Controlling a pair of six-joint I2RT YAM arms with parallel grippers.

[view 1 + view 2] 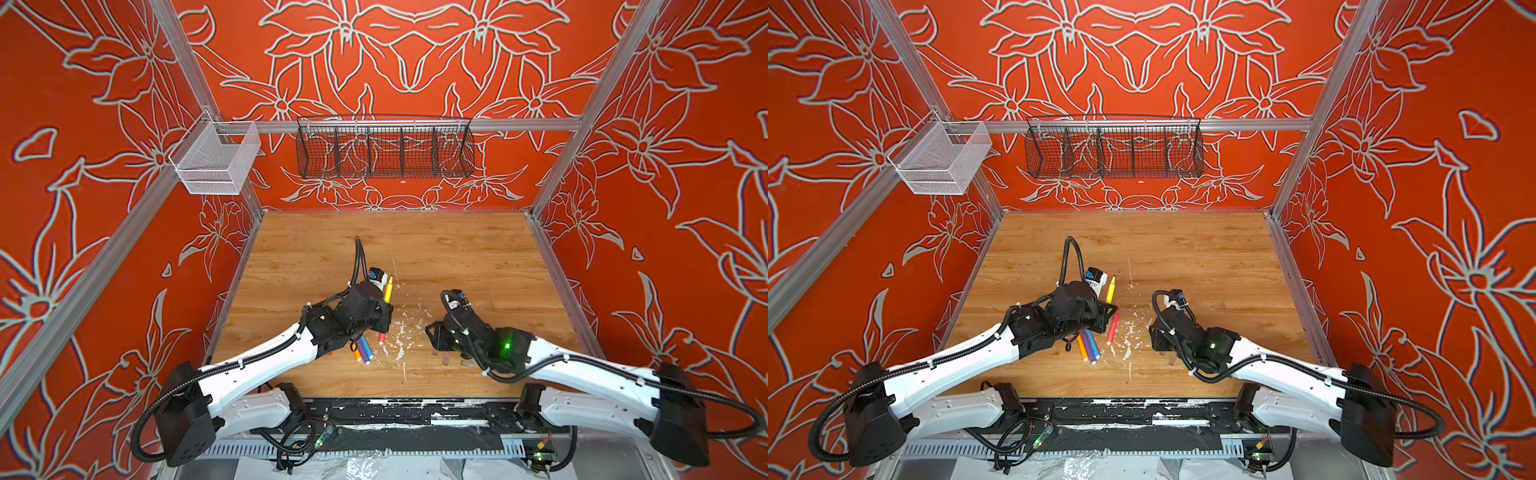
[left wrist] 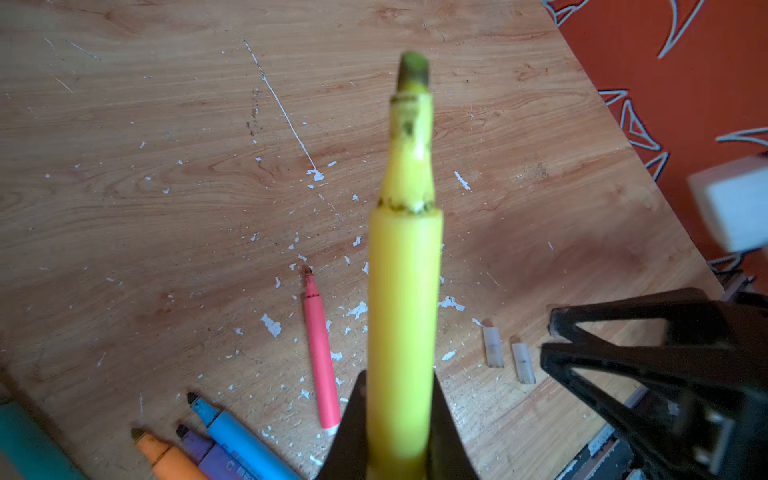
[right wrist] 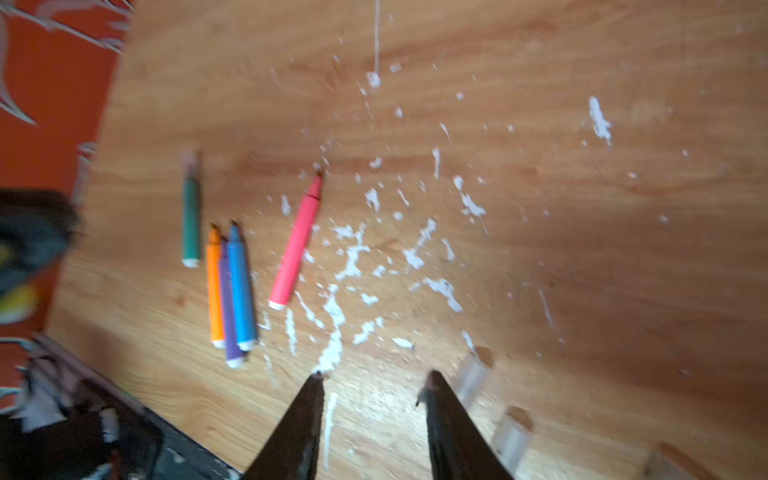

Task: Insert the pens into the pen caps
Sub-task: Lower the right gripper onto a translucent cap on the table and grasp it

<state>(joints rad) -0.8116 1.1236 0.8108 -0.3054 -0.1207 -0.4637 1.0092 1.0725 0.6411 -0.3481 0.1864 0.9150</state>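
Note:
The clear pen cap lies nearest the pink-red pen. My right gripper will close next on the middle of the clear pen cap (image 1: 435, 350) (image 3: 473, 378).
My left gripper (image 2: 399, 380) is shut on the yellow pen (image 2: 405, 291), held above the table with its bare tip pointing away; both top views show it (image 1: 388, 289) (image 1: 1111, 289). The pink-red pen (image 3: 296, 241) lies alone on the wood. Orange (image 3: 215, 286), purple (image 3: 228, 316) and blue (image 3: 241, 286) pens lie side by side, with the green pen (image 3: 191, 220) beside them. My right gripper (image 3: 374, 376) is open with only bare table between its fingers. Clear pen caps (image 3: 471, 380) (image 3: 513, 440) lie just beside it, and the left wrist view shows two (image 2: 492, 347) (image 2: 523, 363).
White flecks (image 3: 353, 257) cover the middle of the wooden table (image 1: 457, 249). A black wire basket (image 1: 384, 147) hangs on the back wall and a white mesh basket (image 1: 216, 160) on the left rail. A black strip (image 1: 395, 409) runs along the table's front edge.

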